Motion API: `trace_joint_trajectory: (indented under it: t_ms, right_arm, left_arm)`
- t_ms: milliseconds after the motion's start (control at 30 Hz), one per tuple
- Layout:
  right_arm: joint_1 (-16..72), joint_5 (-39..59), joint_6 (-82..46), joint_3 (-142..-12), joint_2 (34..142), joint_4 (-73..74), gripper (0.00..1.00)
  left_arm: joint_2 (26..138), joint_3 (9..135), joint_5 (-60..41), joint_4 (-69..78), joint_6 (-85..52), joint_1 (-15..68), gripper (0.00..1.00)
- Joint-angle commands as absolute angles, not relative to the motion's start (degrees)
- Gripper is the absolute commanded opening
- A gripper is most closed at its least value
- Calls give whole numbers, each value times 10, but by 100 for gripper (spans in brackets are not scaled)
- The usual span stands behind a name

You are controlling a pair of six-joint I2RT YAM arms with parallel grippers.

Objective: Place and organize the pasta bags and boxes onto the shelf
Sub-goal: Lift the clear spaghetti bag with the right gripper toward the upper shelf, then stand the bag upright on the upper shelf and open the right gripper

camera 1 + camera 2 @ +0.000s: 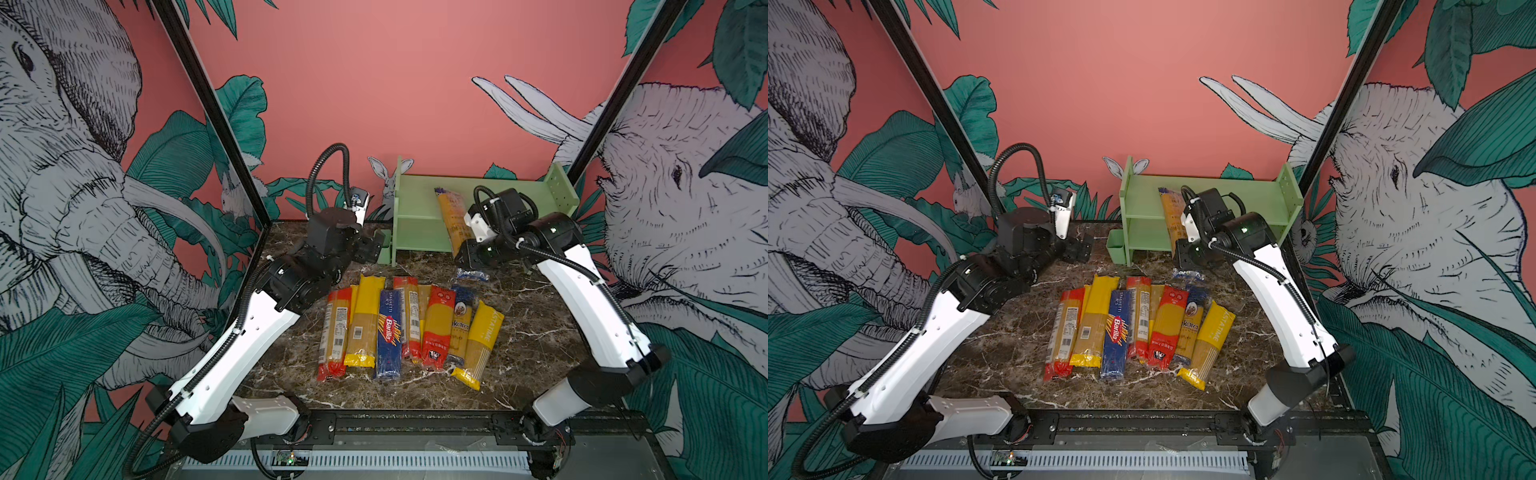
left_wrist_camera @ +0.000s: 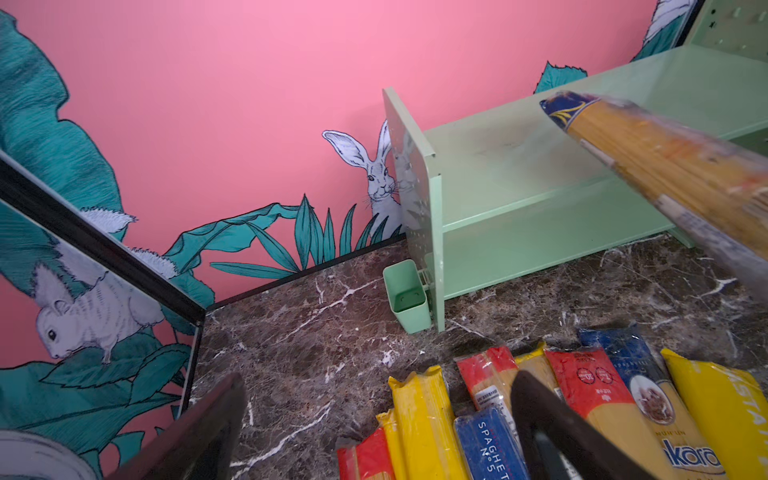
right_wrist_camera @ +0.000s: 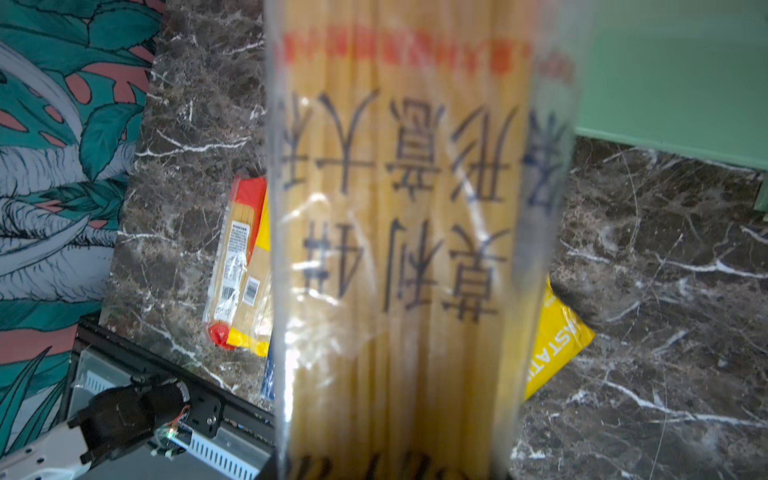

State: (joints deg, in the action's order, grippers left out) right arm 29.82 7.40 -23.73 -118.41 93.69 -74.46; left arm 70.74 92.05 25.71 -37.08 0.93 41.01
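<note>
The clear spaghetti bag, now tilted in front of the shelf, will be let go by my right gripper on the green shelf's upper level [image 1: 412,190], up against the side panel by the cup.
My right gripper [image 1: 466,254] is shut on the lower end of a clear spaghetti bag [image 1: 452,218] with a dark blue top. The bag stands tilted in front of the light green shelf [image 1: 417,195], its top against the upper tier. It fills the right wrist view, clear film with black print [image 3: 399,232]. Both shelf tiers [image 2: 498,166] lie bare beside it. Several pasta packs [image 1: 440,328] lie side by side on the marble, among them a dark blue Barilla box [image 1: 389,332]. My left gripper [image 1: 371,247] hangs open and empty beyond the row's far left end, its fingers [image 2: 540,415] wide apart.
A small green cup [image 1: 1116,247] hangs on the shelf's left side panel, close to my left gripper. The held bag's crumpled lower end [image 1: 471,274] hangs under my right wrist. The pink back wall stands right behind the shelf. Black frame posts [image 1: 216,124] flank the table.
</note>
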Motion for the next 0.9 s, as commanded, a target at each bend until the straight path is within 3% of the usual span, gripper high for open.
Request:
trace_joint_trajectory:
  t_ms: [0,300,567,867]
  right_arm:
    - [292,47,-216,-1276,983,-660,14]
    - [290,3,-220,-1558,1200,-649,15]
    - [289,16,-252,-1536,1228,-487,16]
    - [284,65,-281,-1560,1255,-434,20]
  left_arm:
    - [681,897,237,-401,23,405,99]
    - [622,829,187,-398,14,378,99]
    - [581,795,223,-406,0,376,99]
    - [589,803,243,-407,-47,375,99]
